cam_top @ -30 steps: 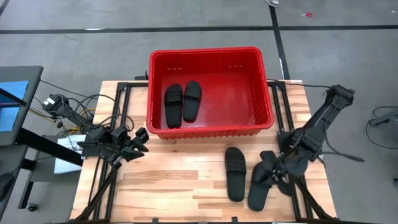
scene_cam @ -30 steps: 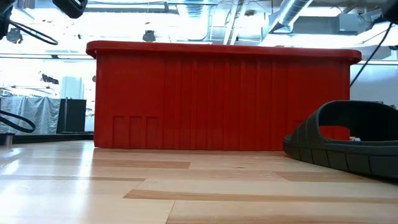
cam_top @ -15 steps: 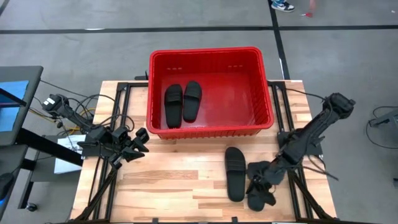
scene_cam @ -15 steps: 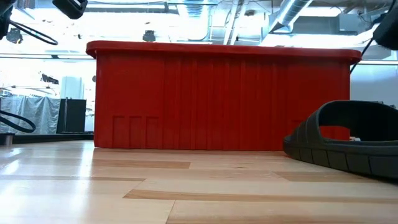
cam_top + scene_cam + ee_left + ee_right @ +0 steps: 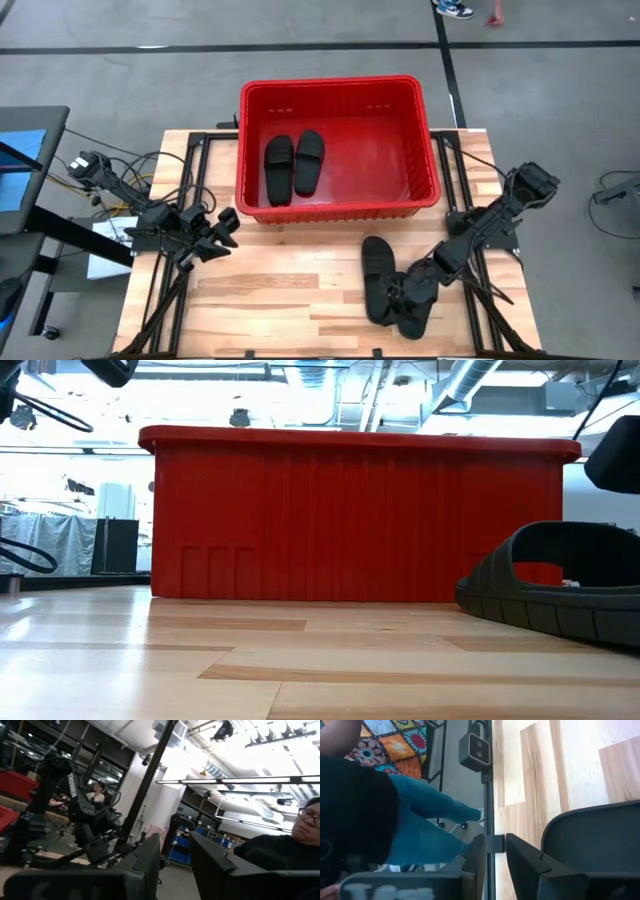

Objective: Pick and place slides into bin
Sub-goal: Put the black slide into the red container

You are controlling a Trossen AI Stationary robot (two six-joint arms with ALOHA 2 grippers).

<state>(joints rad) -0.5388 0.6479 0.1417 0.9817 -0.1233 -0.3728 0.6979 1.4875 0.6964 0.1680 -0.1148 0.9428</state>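
I should grip the near end of the black slide (image 5: 409,334) partly under my right arm with my right gripper.
The red bin (image 5: 330,82) stands at the table's far middle, with two black slides (image 5: 279,170) (image 5: 309,162) flat on its floor. Two more slides lie on the table in front of it: one (image 5: 377,278) flat, the other (image 5: 415,320) to its right, partly under my right arm. My right gripper (image 5: 404,292) hangs low between that right-hand slide and the other one. Its fingers stand a narrow gap apart with nothing between them (image 5: 495,842), and the slide (image 5: 590,835) lies beside one finger. My left gripper (image 5: 226,227) waits at the table's left, narrowly open and empty (image 5: 175,837). My right gripper has the left-hand slide (image 5: 590,835) on the table next to the outer side of one finger (image 5: 525,857). I cannot tell whether the finger touches it. The slide lies on the table.
Black frame rails run along the table's left and right sides (image 5: 470,215). A small camera (image 5: 480,750) sits at the table's near edge. People stand beyond the table (image 5: 395,830) (image 5: 300,835). In the low view a slide (image 5: 560,585) lies before the bin's wall (image 5: 360,520).
My right gripper has moved toward the table's left and near edges, from the far end of the right-hand slide to a spot between the two slides on the table. My left arm has kept still.
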